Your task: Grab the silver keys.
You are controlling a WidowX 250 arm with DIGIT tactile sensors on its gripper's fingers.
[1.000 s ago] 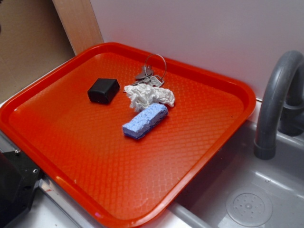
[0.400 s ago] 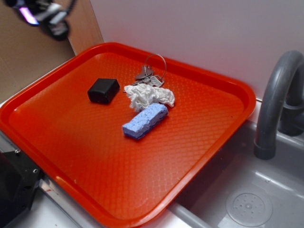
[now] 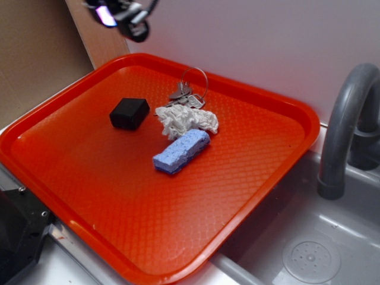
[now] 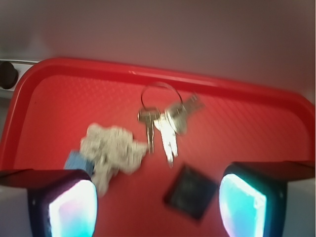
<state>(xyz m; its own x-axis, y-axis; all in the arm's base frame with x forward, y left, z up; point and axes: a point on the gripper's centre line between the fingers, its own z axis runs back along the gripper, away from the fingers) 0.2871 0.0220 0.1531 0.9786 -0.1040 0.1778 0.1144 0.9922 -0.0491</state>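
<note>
My gripper needs to go to the silver keys next and close on their thin wire ring (image 3: 183, 78) (image 4: 180, 97), beside where the keys hang from it.
The silver keys (image 3: 185, 94) lie on a thin wire ring near the far edge of the red tray (image 3: 89, 178), touching the crumpled white paper wad (image 3: 187, 120). In the wrist view the keys (image 4: 165, 123) sit ahead of the gripper, in the middle of the picture. My gripper (image 3: 122, 13) hangs high above the tray's far left corner, well left of the keys and apart from them. Its two glowing fingers (image 4: 71, 210) stand wide apart, open, with nothing between them (image 4: 157, 207).
A small black box (image 3: 129, 113) lies left of the wad, and a blue sponge (image 3: 181, 151) in front of it. A grey tap (image 3: 344, 127) and sink (image 3: 309, 249) are on the right. A white wall stands behind the tray.
The gripper came into view at the top left and has moved right along the tray's far edge, towards the keys. Nothing on the tray has moved.
</note>
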